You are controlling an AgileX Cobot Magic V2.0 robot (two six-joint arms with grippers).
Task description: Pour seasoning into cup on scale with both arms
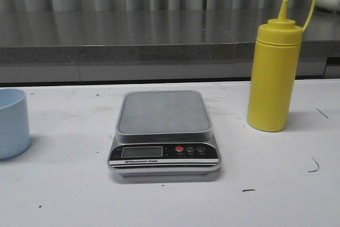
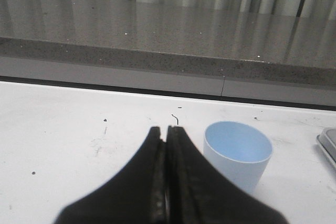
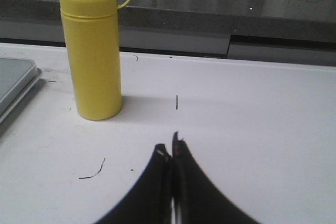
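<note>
The rim (image 1: 22, 101) (image 2: 268, 156) of the pale blue cup, at the side facing the silver-grey scale, will be gripped by my left gripper.
The silver-grey scale (image 1: 162, 112) sits mid-table with a bare platform; its corner shows in the left wrist view (image 2: 328, 142) and the right wrist view (image 3: 13, 85). The pale blue cup (image 1: 11, 122) stands upright at the table's left edge, empty (image 2: 238, 153). The yellow seasoning bottle (image 1: 272, 75) stands upright to the right of the scale, cap strap hanging open (image 3: 94, 51). My left gripper (image 2: 167, 129) is shut and empty, well short of the cup. My right gripper (image 3: 169, 148) is shut and empty, short of the bottle. Neither gripper shows in the front view.
A grey stone ledge (image 1: 159, 38) runs along the back of the white table (image 1: 64, 195), with pale curtains behind. Small black marks dot the table (image 1: 313, 166).
</note>
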